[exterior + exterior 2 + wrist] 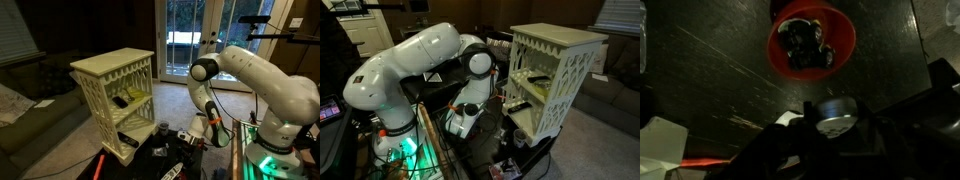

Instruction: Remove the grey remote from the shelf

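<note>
Next, I open my gripper to let go of the grey remote in the red bowl (174, 173) (811, 42), on top of the dark items.
The cream-white shelf (112, 66) shows in both exterior views (560, 40). A yellow-green thing on its middle tier (534, 78) looks like a bowl; in an exterior view (129, 98) it lies next to a dark thing. A black oblong remote (518, 105) lies on the tier below. My gripper (213, 133) hangs low over the dark table, well apart from the shelf, and also shows in an exterior view (457, 126). In the wrist view its dark fingers (840, 142) hold the grey remote, seen from its silver end (833, 114). They are closed on it.
A red bowl (811, 40) with dark items sits on the dark table beyond the grey remote. Small clutter lies on the table by the shelf's foot (165, 140). A sofa (30, 95) stands behind the shelf. A glass door (200, 30) is at the back.
</note>
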Available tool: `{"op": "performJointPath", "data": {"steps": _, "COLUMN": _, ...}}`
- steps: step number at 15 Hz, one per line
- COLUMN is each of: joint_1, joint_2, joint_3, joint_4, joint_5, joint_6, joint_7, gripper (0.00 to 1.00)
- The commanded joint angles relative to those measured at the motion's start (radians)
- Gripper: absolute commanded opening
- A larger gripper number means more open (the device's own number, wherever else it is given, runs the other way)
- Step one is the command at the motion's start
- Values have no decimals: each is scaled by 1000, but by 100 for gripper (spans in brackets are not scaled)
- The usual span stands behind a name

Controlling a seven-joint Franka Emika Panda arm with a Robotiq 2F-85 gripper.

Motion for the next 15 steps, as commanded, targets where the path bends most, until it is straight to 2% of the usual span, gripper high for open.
{"op": "performJointPath", "data": {"steps": 1, "joint_1": -18, "joint_2": 9, "joint_3": -25, "joint_4": 26, "joint_5": 3, "joint_6": 24, "joint_7": 30, "gripper": 20}}
{"op": "performJointPath", "data": {"steps": 2, "joint_1": 3, "joint_2": 12, "joint_3": -29, "joint_4": 21, "joint_5": -4, "joint_6": 10, "joint_7": 21, "gripper": 45}}
{"op": "performJointPath", "data": {"steps": 6, "joint_1": -8, "joint_2": 12, "joint_3": -35, "joint_4": 31, "joint_5": -3, "joint_6": 18, "joint_7": 27, "gripper": 45}}
{"op": "performJointPath", "data": {"steps": 7, "joint_1": -8, "joint_2": 12, "joint_3": -35, "joint_4": 31, "joint_5": -3, "joint_6": 18, "joint_7": 27, "gripper": 20}}
{"op": "performJointPath", "data": {"steps": 15, "joint_1": -40, "joint_2": 115, "joint_3": -21, "joint_4": 117, "joint_5": -83, "joint_6": -17, "joint_7": 68, "gripper": 20}}
